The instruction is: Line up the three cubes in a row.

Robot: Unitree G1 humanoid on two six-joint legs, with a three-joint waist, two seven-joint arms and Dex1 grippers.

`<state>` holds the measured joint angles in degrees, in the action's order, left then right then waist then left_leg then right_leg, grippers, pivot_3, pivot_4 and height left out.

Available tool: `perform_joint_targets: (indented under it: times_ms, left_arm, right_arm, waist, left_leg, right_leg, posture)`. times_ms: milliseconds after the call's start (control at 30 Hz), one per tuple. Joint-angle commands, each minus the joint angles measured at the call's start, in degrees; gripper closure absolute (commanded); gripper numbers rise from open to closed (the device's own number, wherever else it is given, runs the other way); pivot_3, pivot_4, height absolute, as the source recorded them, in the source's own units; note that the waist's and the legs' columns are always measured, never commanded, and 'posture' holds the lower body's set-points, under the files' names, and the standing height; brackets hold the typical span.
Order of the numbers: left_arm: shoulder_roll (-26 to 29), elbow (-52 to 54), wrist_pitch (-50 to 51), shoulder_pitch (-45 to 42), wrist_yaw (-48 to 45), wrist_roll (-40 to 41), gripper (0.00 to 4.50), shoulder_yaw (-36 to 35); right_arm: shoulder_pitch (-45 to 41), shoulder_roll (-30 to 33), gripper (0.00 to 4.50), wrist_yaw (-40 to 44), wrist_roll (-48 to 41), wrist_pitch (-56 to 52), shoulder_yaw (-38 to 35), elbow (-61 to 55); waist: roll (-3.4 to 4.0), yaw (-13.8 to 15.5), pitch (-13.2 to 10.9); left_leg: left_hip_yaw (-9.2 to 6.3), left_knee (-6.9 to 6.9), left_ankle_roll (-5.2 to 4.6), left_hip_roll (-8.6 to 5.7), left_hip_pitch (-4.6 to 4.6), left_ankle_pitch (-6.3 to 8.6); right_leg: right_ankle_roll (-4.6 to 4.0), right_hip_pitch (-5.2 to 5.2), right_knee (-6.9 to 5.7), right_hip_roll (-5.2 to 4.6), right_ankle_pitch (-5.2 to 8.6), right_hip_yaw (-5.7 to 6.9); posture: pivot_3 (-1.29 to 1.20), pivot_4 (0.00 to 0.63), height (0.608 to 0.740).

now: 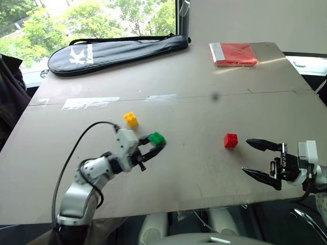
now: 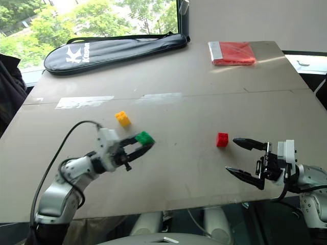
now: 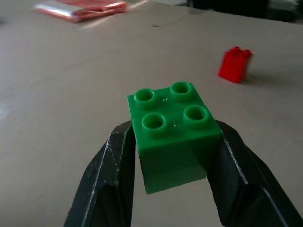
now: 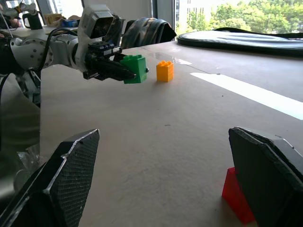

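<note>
Next, my left gripper releases the green cube on the bare table [image 1: 209, 140] [image 3: 244, 100] beside the red cube, toward the yellow cube.
My left gripper [image 1: 156, 142] is shut on the green cube [image 1: 157, 138], studs up, held just over the table near its middle; the left wrist view shows both black fingers [image 3: 111, 165] pressed to the cube's sides [image 3: 173, 127]. The yellow cube [image 1: 131, 119] sits on the table a little behind and to the left of it. The red cube [image 1: 231, 140] rests further right. My right gripper [image 1: 247, 156] stands open just right of the red cube, pointing left, with nothing between its fingers. In the right wrist view the red cube [image 4: 236, 196] lies by one finger.
A long black racket bag [image 1: 117, 51] lies along the table's far left edge. A flat red packet with a white edge [image 1: 233, 54] sits at the far right. A strip of white tape [image 1: 90, 103] crosses the brown table [image 1: 204, 92]. The front edge runs close below both grippers.
</note>
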<state>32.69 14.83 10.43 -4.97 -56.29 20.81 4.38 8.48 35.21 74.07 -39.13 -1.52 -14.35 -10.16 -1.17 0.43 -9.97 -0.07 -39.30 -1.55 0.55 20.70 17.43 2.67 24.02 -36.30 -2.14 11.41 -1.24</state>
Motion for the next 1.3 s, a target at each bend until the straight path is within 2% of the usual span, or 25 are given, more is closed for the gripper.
perform_joint_targets:
  times_ms: [33,233,467,633,800,1300]
  left_arm:
    - [-1.56,-8.56,-1.97,-9.26,-5.62,-3.95,2.98,7.02]
    - [-9.12,-26.96,-4.37,-25.53,-15.98,-7.92,2.98,17.14]
    - [-17.23,-49.59,-14.55,-39.58,-20.95,-13.05,2.98,19.13]
    - [-19.88,-57.96,-20.29,-42.77,-22.83,-15.5,2.98,18.59]
    - [-22.8,-64.04,-24.18,-45.23,-20.14,-16.99,2.98,16.95]
    - [-25.29,-70.2,-28.38,-46.85,-19.85,-19.19,2.98,14.4]
  right_arm:
    - [0.54,-0.96,0.0,-1.67,0.05,1.45,-1.87,-0.43]
    - [2.46,-2.08,0.0,-3.17,0.56,3.53,-3.92,0.55]
    - [4.07,-4.14,0.0,-4.42,0.41,4.79,-4.18,1.18]
    - [4.67,-4.47,0.0,-4.4,0.31,5.39,-4.41,1.96]
    - [4.99,-4.02,0.0,-4.51,0.51,5.43,-4.43,1.72]
    - [4.73,-3.48,0.0,-3.87,0.62,5.5,-3.97,1.8]
  waist:
    - [0.02,-0.03,0.01]
    - [0.02,0.12,0.01]
    - [0.01,0.2,0.01]
    - [0.01,0.03,0.0]
    - [0.01,0.34,0.01]
    - [0.01,0.34,0.01]
  left_leg:
    - [0.02,0.0,0.0,-0.01,0.0,0.0]
    - [0.07,-0.03,-0.01,-0.04,0.08,0.0]
    - [-0.02,0.0,-0.02,-0.02,0.21,0.01]
    - [0.04,0.0,-0.04,-0.03,0.27,0.02]
    - [-0.05,0.0,-0.05,-0.04,0.32,0.03]
    - [-0.25,-0.09,-0.06,-0.17,0.29,0.02]
  right_leg:
    - [-0.01,0.0,-0.01,0.01,-0.01,-0.03]
    - [-0.18,-0.01,0.01,0.07,-0.14,-0.01]
    - [-0.1,0.0,0.13,0.14,-0.17,0.08]
    - [-0.06,0.0,0.31,0.13,-0.18,-0.01]
    - [0.04,0.0,0.32,0.13,-0.26,0.06]
    - [0.16,-0.22,0.33,0.13,-0.21,0.01]
  posture:
    - [0.0,0.15,0.74]
    - [0.0,0.15,0.74]
    - [0.0,0.15,0.74]
    - [0.0,0.15,0.74]
    - [0.0,0.15,0.74]
    - [0.0,0.15,0.74]
